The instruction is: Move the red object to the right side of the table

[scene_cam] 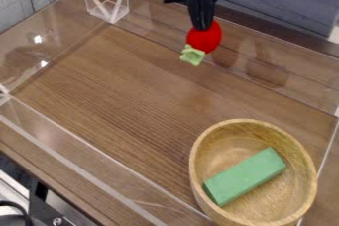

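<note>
The red object will be released from my gripper onto the bare table (251,90), at a spot that lies just beyond the far rim of the wooden bowl.
The red object (204,39) is a small red strawberry-like toy with a light green leafy end (193,56). It hangs above the brown wood-grain table (133,111), near the far edge. My gripper (201,24) points down from above and is shut on the top of the toy, with the black fingers pinching it. The toy is off the tabletop and casts a faint shadow beside it.
A round light wooden bowl (212,182) stands at the near right and holds a green rectangular block (244,177). Low clear acrylic walls (106,5) edge the table on all sides.
</note>
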Tool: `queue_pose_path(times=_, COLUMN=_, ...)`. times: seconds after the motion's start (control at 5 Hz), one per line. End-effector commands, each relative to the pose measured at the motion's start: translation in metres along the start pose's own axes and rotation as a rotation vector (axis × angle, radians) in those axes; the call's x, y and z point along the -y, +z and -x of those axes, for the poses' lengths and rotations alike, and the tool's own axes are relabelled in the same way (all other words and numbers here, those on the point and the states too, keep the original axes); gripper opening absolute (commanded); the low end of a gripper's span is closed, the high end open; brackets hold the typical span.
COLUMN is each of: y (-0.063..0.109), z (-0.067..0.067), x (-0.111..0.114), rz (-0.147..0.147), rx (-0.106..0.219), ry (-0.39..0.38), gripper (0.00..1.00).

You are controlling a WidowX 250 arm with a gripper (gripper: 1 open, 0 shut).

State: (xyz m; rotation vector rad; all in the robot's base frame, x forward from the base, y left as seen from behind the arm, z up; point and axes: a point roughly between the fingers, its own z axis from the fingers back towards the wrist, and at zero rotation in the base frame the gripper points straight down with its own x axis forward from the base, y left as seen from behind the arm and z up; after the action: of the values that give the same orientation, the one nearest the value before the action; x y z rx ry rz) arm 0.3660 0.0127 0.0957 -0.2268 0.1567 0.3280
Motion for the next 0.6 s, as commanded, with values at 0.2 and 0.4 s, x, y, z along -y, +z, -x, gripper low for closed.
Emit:
queue_pose_path(times=0.2, y=0.006, z=0.017, x=0.056, rz=-0.006, rx=0.055, ry=-0.127, gripper=0.00)
queue_pose_path(times=0.4, y=-0.006, z=0.020, x=0.066, rz=-0.010, rx=0.049, ry=-0.119, gripper=0.00)
